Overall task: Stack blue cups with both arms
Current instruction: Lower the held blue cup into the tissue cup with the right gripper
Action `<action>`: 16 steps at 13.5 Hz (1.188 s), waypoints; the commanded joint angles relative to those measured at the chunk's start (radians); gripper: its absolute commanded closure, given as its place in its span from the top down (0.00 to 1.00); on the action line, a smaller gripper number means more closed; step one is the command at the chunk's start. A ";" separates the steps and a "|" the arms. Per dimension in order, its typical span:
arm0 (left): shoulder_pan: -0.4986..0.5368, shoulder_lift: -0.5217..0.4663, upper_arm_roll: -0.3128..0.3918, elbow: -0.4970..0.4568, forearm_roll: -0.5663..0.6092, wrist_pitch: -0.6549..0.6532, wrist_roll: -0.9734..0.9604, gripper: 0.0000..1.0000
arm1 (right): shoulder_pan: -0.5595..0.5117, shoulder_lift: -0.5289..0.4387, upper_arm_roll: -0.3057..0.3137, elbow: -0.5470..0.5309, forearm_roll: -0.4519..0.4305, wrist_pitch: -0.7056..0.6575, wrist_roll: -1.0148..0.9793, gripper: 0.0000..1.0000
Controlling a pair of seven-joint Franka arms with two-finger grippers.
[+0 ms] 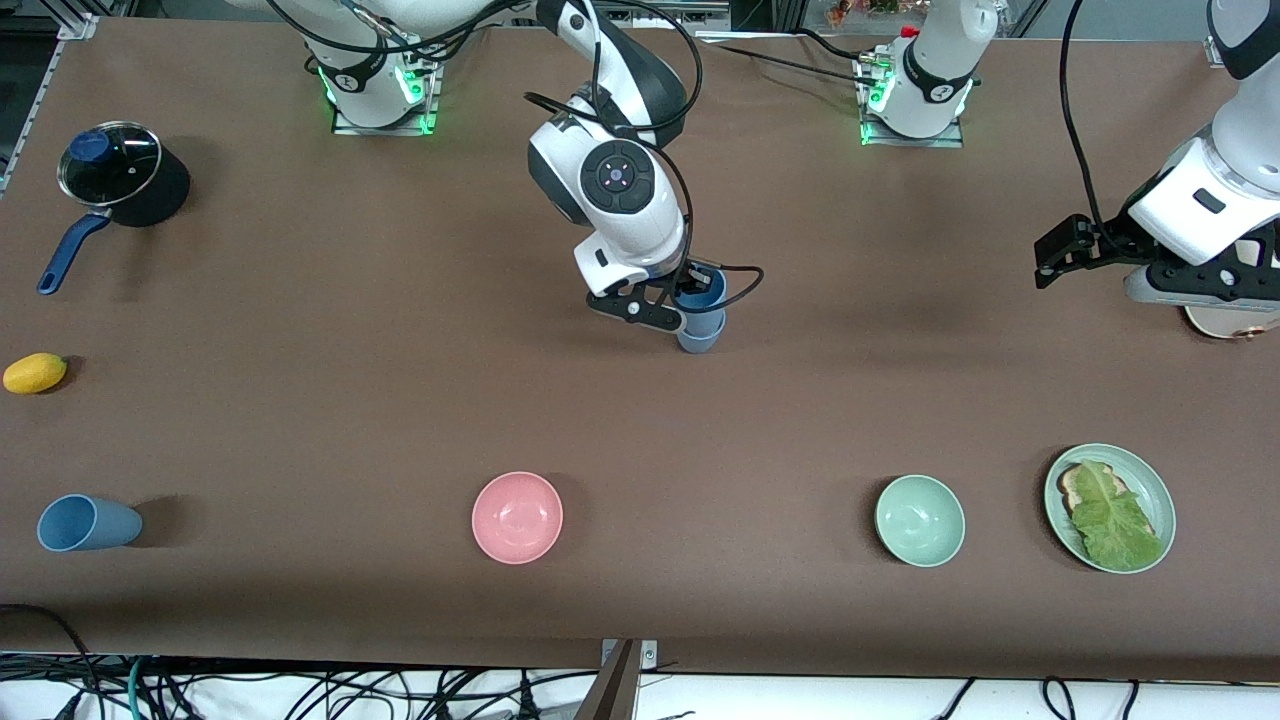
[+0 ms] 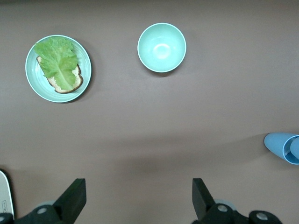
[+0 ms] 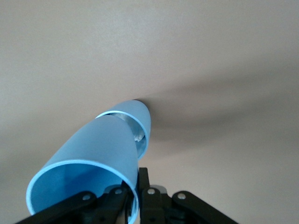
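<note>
My right gripper is holding a blue cup, its base still above the lower cup's opening and a little to one side, and will release it down inside the second blue cup standing on the table (image 1: pixel 701 317) (image 3: pixel 128 126).
My right gripper (image 1: pixel 688 303) is over the middle of the table, shut on the wall of a blue cup (image 1: pixel 703 288). That cup's base is tilted just above the opening of a second blue cup (image 1: pixel 700 336) standing on the table, a little to one side. The right wrist view shows the held cup (image 3: pixel 88 158) pinched at its rim by my right gripper (image 3: pixel 135 186), with the lower cup (image 3: pixel 139 113) beyond its base. A third blue cup (image 1: pixel 85 523) stands upright at the right arm's end, near the front camera. My left gripper (image 1: pixel 1060 255) (image 2: pixel 138 198) hangs open and holds nothing at the left arm's end.
A pink bowl (image 1: pixel 517 517), a mint-green bowl (image 1: pixel 920 520) (image 2: pixel 161 47) and a plate (image 1: pixel 1150 475) (image 2: pixel 32 77) with toast and lettuce lie near the front camera. A lidded black pot (image 1: pixel 120 170) and a yellow fruit (image 1: pixel 35 373) sit at the right arm's end.
</note>
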 commanded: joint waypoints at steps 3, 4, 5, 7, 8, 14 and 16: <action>0.002 -0.006 0.003 0.005 -0.017 -0.001 0.023 1.00 | 0.008 0.024 0.001 0.041 0.030 -0.024 0.008 0.00; 0.002 -0.003 0.002 0.005 -0.017 -0.001 0.023 1.00 | 0.008 0.024 0.001 0.040 0.030 -0.024 0.005 0.00; -0.001 0.000 0.002 0.007 -0.017 -0.001 0.023 1.00 | 0.007 0.025 0.001 0.037 0.030 -0.024 0.003 0.00; -0.001 -0.002 0.002 0.007 -0.017 -0.001 0.023 1.00 | 0.007 0.030 0.001 0.037 0.030 -0.026 0.002 0.00; -0.001 0.000 0.002 0.007 -0.017 -0.001 0.024 1.00 | 0.007 0.030 -0.001 0.037 0.030 -0.026 0.002 0.00; -0.001 -0.002 0.003 0.005 -0.015 -0.006 0.024 1.00 | 0.008 0.044 -0.001 0.037 0.030 -0.024 0.002 0.00; -0.001 -0.003 0.002 0.005 -0.014 -0.015 0.024 1.00 | 0.008 0.044 -0.001 0.037 0.030 -0.023 0.006 0.21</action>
